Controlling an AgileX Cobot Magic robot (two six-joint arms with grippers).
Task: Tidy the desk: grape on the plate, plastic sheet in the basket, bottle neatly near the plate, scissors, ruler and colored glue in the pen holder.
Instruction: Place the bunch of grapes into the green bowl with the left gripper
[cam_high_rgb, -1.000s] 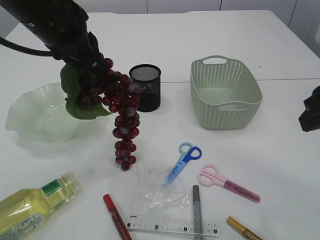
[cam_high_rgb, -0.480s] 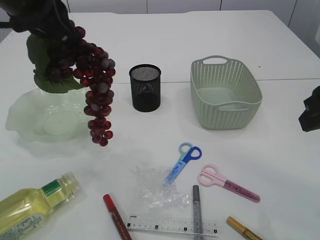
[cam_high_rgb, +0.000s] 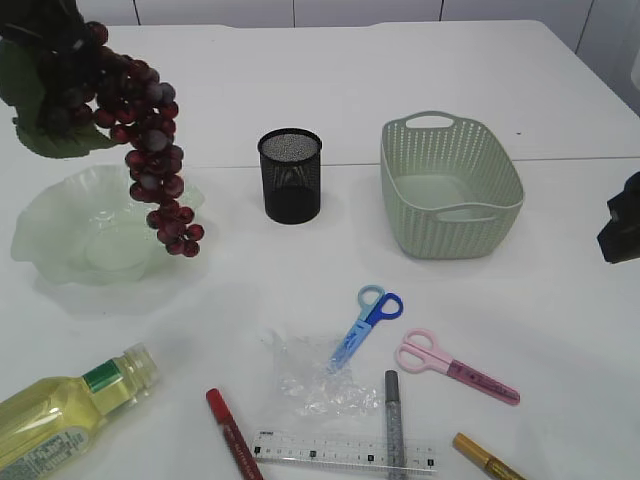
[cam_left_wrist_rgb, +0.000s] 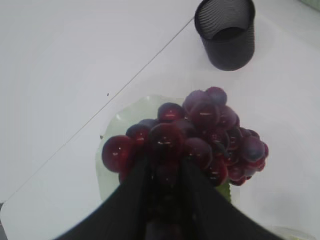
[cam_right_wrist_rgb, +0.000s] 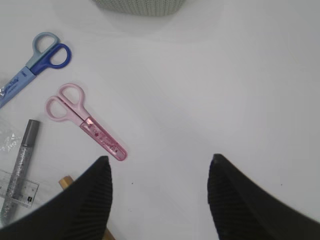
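Observation:
The robot's left gripper needs to release the grape bunch, now hanging over the plate's rim, in the middle of the pale green plate (cam_high_rgb: 119, 224) (cam_left_wrist_rgb: 168, 161).
A dark red grape bunch (cam_high_rgb: 145, 140) with a green leaf hangs over the right rim of the pale green plate (cam_high_rgb: 60, 240). My left gripper (cam_left_wrist_rgb: 162, 167) is shut on its top. Grapes (cam_left_wrist_rgb: 200, 130) bulge past the black fingers (cam_left_wrist_rgb: 132, 200). The black mesh pen holder (cam_high_rgb: 290, 175) stands mid-table and the green basket (cam_high_rgb: 450, 185) to its right. A crumpled plastic sheet (cam_high_rgb: 315, 375), blue scissors (cam_high_rgb: 365, 322), pink scissors (cam_high_rgb: 455, 367), a clear ruler (cam_high_rgb: 340, 450) and red (cam_high_rgb: 232, 432), silver (cam_high_rgb: 394, 420) and gold (cam_high_rgb: 490, 458) glue pens lie in front. My right gripper (cam_right_wrist_rgb: 160, 165) hovers open, empty.
A bottle (cam_high_rgb: 60, 415) of yellow liquid lies on its side at the front left corner. The right arm (cam_high_rgb: 622, 220) sits at the right edge, right of the pink scissors (cam_right_wrist_rgb: 85, 122). A seam runs across the white table behind the pen holder (cam_left_wrist_rgb: 226, 32).
The left arm has carried the grape bunch left and upward, from beside the pen holder to above the plate's right rim. The right arm has stayed put.

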